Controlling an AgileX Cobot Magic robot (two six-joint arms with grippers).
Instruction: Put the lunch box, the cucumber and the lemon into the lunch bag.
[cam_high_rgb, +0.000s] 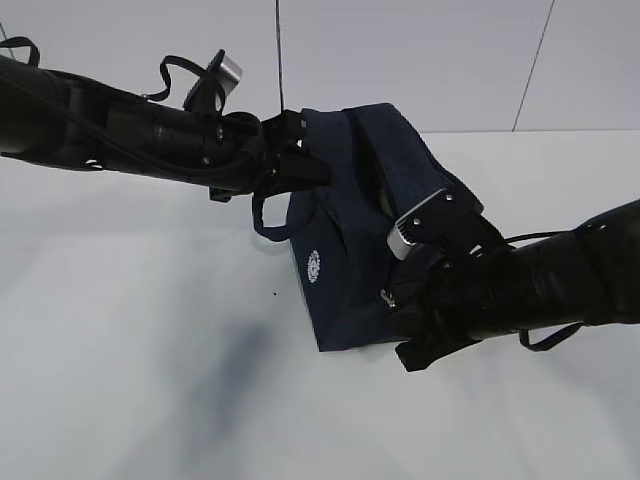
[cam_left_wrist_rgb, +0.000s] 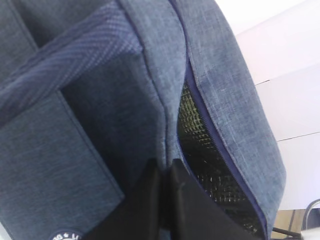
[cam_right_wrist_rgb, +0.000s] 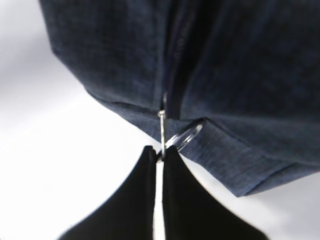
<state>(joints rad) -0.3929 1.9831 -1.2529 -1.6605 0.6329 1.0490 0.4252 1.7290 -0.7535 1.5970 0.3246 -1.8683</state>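
Note:
Next, my right gripper opens, moves in and grips closer to the slider (cam_right_wrist_rgb: 162, 114), because its fingers pinch only the outer end of the zipper's ring pull.
The dark navy lunch bag (cam_high_rgb: 345, 260) stands tilted in the middle of the white table. My left gripper (cam_high_rgb: 295, 160) is at its upper left edge. In the left wrist view this gripper (cam_left_wrist_rgb: 162, 167) is shut on a fold of the lunch bag's fabric (cam_left_wrist_rgb: 100, 125), right beside the zipper gap that shows the shiny lining (cam_left_wrist_rgb: 210, 165). My right gripper (cam_high_rgb: 395, 300) is at the bag's lower right corner. In the right wrist view it (cam_right_wrist_rgb: 159, 150) is shut on the metal ring pull (cam_right_wrist_rgb: 185, 137) of the zipper. The lunch box, the cucumber and the lemon are out of view.
The white table (cam_high_rgb: 130, 330) spreads out to the left and front of the bag. One loop handle (cam_high_rgb: 270, 215) hangs off the bag's left side, above the round white logo (cam_high_rgb: 314, 266). A pale wall stands behind.

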